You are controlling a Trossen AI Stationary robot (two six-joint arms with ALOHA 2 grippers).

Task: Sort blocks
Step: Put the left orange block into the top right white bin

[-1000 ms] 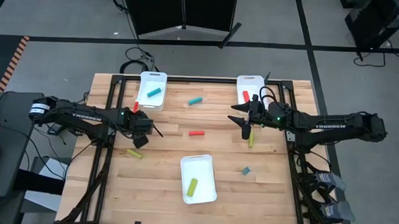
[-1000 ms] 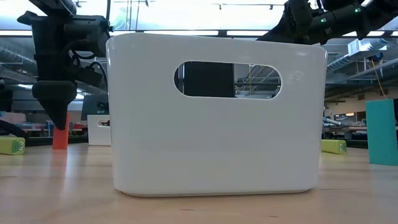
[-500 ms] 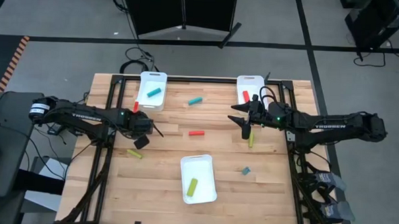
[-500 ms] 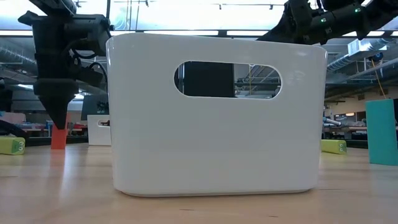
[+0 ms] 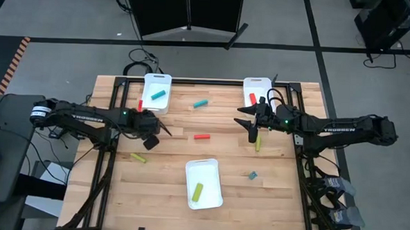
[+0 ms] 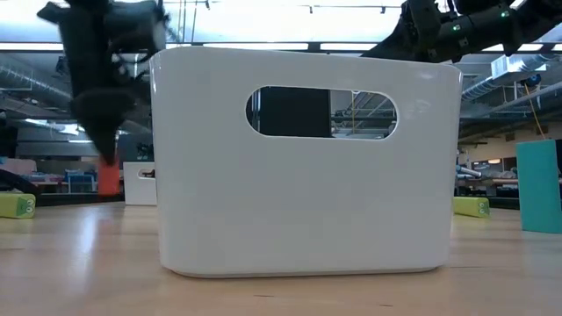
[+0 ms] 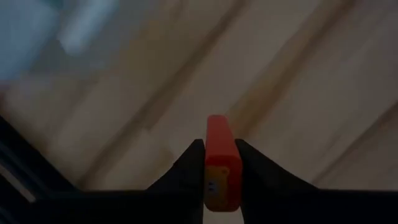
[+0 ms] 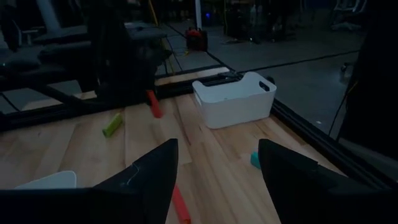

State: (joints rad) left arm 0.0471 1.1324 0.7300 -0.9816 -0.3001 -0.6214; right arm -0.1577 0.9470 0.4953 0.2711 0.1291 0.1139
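Note:
Next, my left gripper releases the red block it is holding in the white tray (image 5: 250,108), the one that already has a red block in it.
My left gripper (image 5: 148,140) is over the table's left half, shut on a red block (image 7: 219,134), which also shows in the low view (image 6: 108,178). My right gripper (image 5: 253,129) hovers open, right of centre, touching nothing. Loose on the wood lie a red block (image 5: 202,137), a teal block (image 5: 201,102), two yellow-green blocks (image 5: 138,157) (image 5: 258,144) and a small teal block (image 5: 253,175). The far-left tray (image 5: 157,80) holds a teal block (image 5: 159,94). My left gripper pinches the red block between its two fingers (image 7: 189,163). The fingers come from above, pointing down, and lie along the block. Its free end (image 7: 217,124) sticks out past the fingertips. It hangs upright below the gripper, lifted clear of the table (image 6: 108,184).
A white tray (image 5: 204,167) at the near middle holds a yellow-green block (image 5: 197,192) and fills the low view (image 6: 307,219). A far-right tray (image 5: 258,82) holds a red block (image 5: 252,98). Bare wood lies between the two arms.
My left gripper has risen a little with the red block and moved toward the table's right and far side. The block now hangs higher over the wood than a second ago.

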